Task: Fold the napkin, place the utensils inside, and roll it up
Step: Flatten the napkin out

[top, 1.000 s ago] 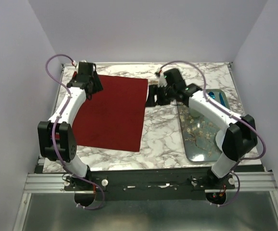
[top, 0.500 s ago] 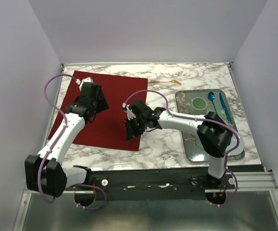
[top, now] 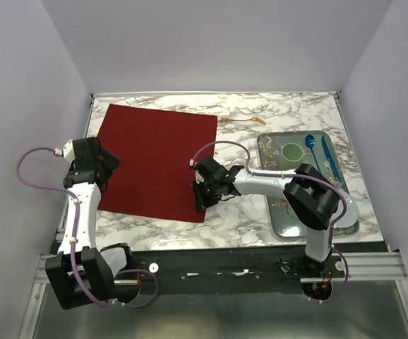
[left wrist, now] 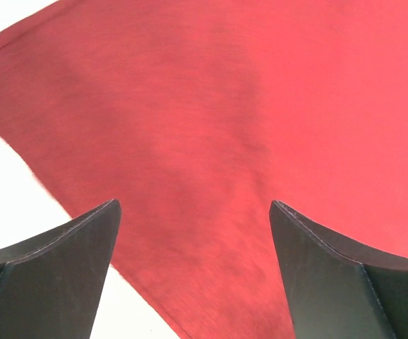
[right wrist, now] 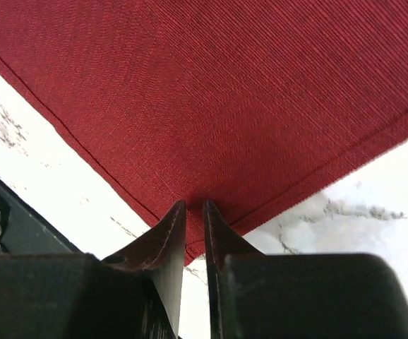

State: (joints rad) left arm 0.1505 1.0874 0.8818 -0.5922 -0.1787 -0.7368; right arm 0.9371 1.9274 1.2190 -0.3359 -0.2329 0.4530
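Observation:
My left gripper should grab the dark red napkin at the napkin's free near corner [top: 99, 209], across from the near corner that my right gripper pinches.
The dark red napkin [top: 158, 159] lies flat and unfolded on the marble table [top: 246, 205]. My left gripper [top: 105, 169] hovers open at its left edge; in the left wrist view the wide-apart fingers frame the napkin [left wrist: 225, 106] around the left gripper [left wrist: 193, 205]. My right gripper [top: 201, 200] sits at the near right corner. In the right wrist view the right gripper [right wrist: 193, 203] has its jaws almost together, pinching the napkin [right wrist: 225, 85] just inside that corner. One gold utensil [top: 243, 121] lies on the table beyond the napkin's far right corner.
A metal tray [top: 299, 212] stands to the right, holding a small green dish [top: 291, 150] and blue utensils [top: 329, 157]. The dark frame rail [top: 218, 268] runs along the near table edge. Lilac walls close in the back and both sides.
The right arm swung from the napkin's far right edge to its near right corner and closed its jaws there. The left arm drew back from over the napkin to its left edge, jaws wider.

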